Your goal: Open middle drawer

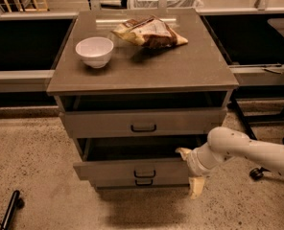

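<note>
The middle drawer is only partly out and the robot's fingers are spread loosely at the corner of its front, so the gripper needs to grab the front's top edge (174,160) and pull.
The middle drawer (113,169) of the grey-brown cabinet stands pulled out, its dark inside showing above the low front and its small dark handle (144,173) at centre. My gripper (190,170) is at the right end of that drawer front. Its cream fingers are spread apart, one (182,152) by the drawer's top right corner and one (195,187) hanging below the front. It holds nothing that I can see. My white arm (257,152) reaches in from the right.
The top drawer (103,123) is slightly open above. The lowest drawer's handle (144,182) shows just under the middle front. A white bowl (94,51) and a chip bag (149,32) sit on the cabinet top. A dark pole (8,210) lies on the floor at left.
</note>
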### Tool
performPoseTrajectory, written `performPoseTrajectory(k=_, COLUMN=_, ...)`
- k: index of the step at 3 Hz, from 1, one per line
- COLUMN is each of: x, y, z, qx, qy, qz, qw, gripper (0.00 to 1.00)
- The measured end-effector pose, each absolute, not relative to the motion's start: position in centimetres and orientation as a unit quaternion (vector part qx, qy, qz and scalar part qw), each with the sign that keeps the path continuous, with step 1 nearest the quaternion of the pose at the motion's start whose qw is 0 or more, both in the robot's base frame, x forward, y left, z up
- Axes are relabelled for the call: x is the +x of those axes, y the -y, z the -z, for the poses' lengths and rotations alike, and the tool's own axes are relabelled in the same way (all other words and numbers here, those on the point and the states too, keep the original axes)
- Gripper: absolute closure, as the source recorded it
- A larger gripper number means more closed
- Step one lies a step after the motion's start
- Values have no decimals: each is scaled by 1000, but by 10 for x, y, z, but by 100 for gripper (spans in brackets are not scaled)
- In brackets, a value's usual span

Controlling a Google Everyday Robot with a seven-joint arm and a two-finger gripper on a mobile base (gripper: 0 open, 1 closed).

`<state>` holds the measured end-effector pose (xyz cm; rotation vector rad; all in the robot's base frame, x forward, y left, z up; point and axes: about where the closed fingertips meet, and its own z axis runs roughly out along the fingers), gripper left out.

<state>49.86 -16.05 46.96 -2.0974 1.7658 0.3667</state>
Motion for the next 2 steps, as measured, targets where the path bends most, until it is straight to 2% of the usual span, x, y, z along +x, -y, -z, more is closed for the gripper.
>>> performPoseTrajectory(k=2, x=553, y=185, z=-449, qx=-717, qy=-668, qz=-78, qw=183, gripper=0)
